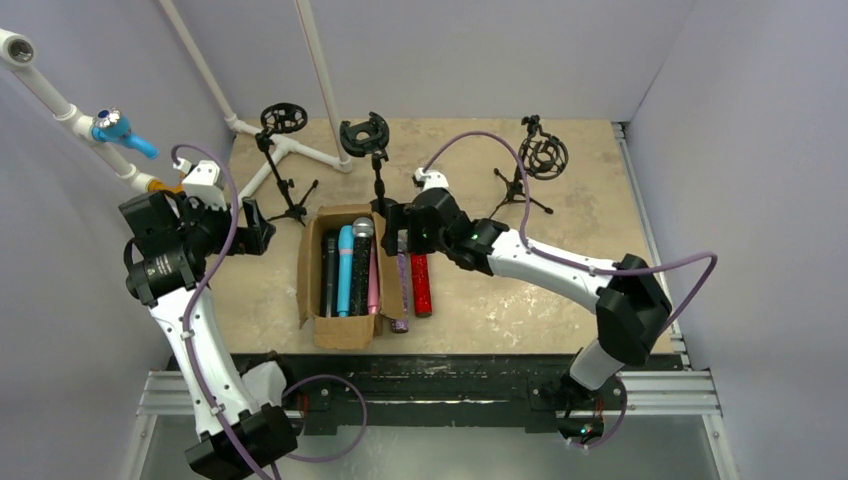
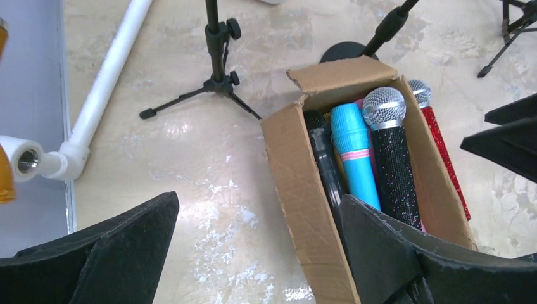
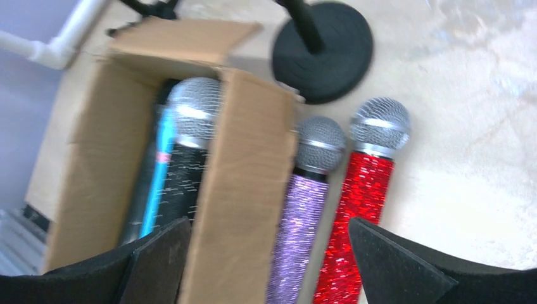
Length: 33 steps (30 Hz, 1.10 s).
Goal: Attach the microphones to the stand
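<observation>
Next, I move my right gripper to the black glitter microphone in the cardboard box and close it on its upper body (image 1: 361, 259) (image 3: 180, 182), below the silver head.
A cardboard box (image 1: 310, 285) holds several microphones, among them a blue one (image 1: 345, 268) and a black glitter one with a silver head (image 1: 361, 255). A purple microphone (image 1: 402, 290) and a red microphone (image 1: 421, 285) lie on the table right of the box. Three empty stands stand behind: a left tripod (image 1: 283, 125), a middle round-base stand (image 1: 365, 135) and a right tripod (image 1: 543, 155). My left gripper (image 1: 255, 225) is open and empty, left of the box (image 2: 297, 177). My right gripper (image 1: 400, 228) is open and empty above the box's right wall (image 3: 244, 171), the purple microphone (image 3: 304, 209) and the red microphone (image 3: 361, 196).
A white pipe frame (image 1: 300, 150) runs along the back left, with a blue valve (image 1: 120, 128) on the left wall. The middle stand's round base (image 3: 326, 47) sits just behind the box. Grey walls close in three sides; a metal rail (image 1: 450, 390) marks the front edge.
</observation>
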Each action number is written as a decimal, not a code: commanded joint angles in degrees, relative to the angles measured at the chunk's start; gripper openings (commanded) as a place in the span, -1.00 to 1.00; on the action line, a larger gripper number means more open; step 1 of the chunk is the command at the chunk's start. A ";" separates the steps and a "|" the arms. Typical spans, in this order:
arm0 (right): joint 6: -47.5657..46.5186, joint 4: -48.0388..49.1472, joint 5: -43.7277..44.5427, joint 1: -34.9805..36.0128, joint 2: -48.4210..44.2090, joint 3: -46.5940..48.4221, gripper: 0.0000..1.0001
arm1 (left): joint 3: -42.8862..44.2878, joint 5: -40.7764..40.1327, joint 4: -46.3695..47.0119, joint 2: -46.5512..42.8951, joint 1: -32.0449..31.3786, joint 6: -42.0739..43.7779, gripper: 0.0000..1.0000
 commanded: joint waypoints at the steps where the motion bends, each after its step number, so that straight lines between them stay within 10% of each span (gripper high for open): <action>1: -5.47 -5.36 12.20 4.06 -2.37 7.76 0.98 | 3.39 5.65 -1.67 3.52 1.30 -0.05 1.00; 8: -14.36 1.18 22.80 16.01 -4.23 11.85 0.98 | 0.52 8.91 1.53 0.92 1.18 -1.11 1.00; 12: -0.93 -0.45 10.67 13.67 -3.72 11.99 0.98 | 0.28 9.12 -0.89 2.06 1.15 0.76 1.00; 15: 2.15 10.32 -1.20 12.22 -4.43 6.56 0.56 | -0.98 9.95 -0.34 2.12 1.18 0.33 1.00; 21: -0.30 -19.74 17.77 17.99 12.31 29.98 0.76 | -3.77 7.45 0.56 1.30 -1.13 1.03 1.00; 33: 5.98 -28.71 22.63 19.09 22.51 39.00 0.48 | -6.60 4.90 -0.40 1.61 -2.03 4.72 1.00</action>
